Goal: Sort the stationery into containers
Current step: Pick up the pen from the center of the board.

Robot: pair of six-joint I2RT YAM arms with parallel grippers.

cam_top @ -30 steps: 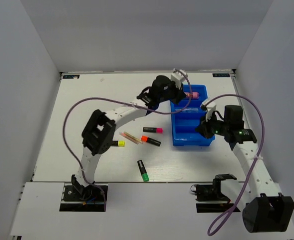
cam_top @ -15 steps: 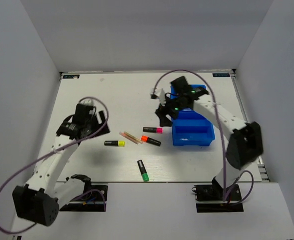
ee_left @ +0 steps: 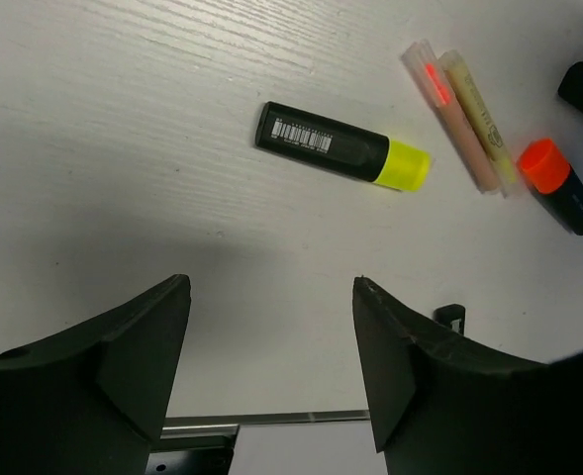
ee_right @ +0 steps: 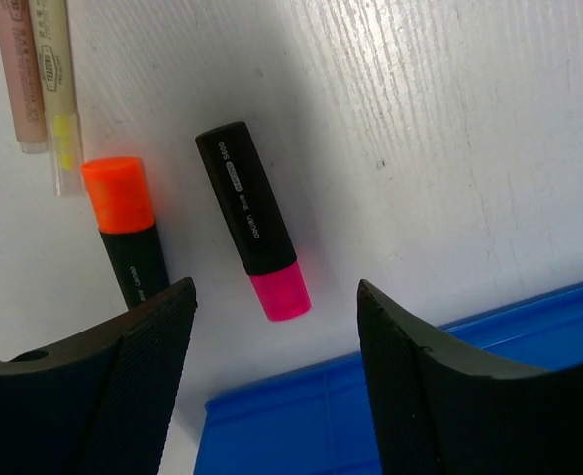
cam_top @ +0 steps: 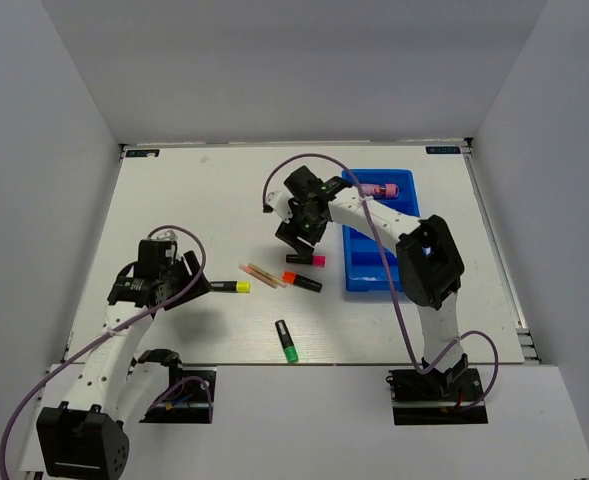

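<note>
I should next move my left gripper to the yellow-capped highlighter and close it on the black body's end (cam_top: 232, 286) (ee_left: 360, 155) next to its yellow cap.
Six pieces of stationery lie loose on the table. The yellow-capped highlighter (cam_top: 232, 287) (ee_left: 342, 158) is just right of my left gripper (cam_top: 196, 285) (ee_left: 271, 297), which is open and empty. My right gripper (cam_top: 296, 238) (ee_right: 276, 297) hangs open over the pink-capped highlighter (cam_top: 306, 260) (ee_right: 253, 233), with nothing between its fingers. The orange-capped highlighter (cam_top: 302, 281) (ee_right: 128, 228), two thin tan sticks (cam_top: 261, 274) (ee_left: 464, 119) and a green-capped highlighter (cam_top: 287, 341) lie nearby. A pink tube (cam_top: 379, 189) rests in the far compartment of the blue bin (cam_top: 369, 270) (ee_right: 370, 416).
The right arm reaches across the bin's left half from its base at the near right. White walls close the table on the left, far and right sides. A metal rail runs along the near edge in the left wrist view.
The left arm has left the bin, where the pink tube now lies, and swung back beside the yellow highlighter. The right arm has swept left from beside the bin to over the pink highlighter.
</note>
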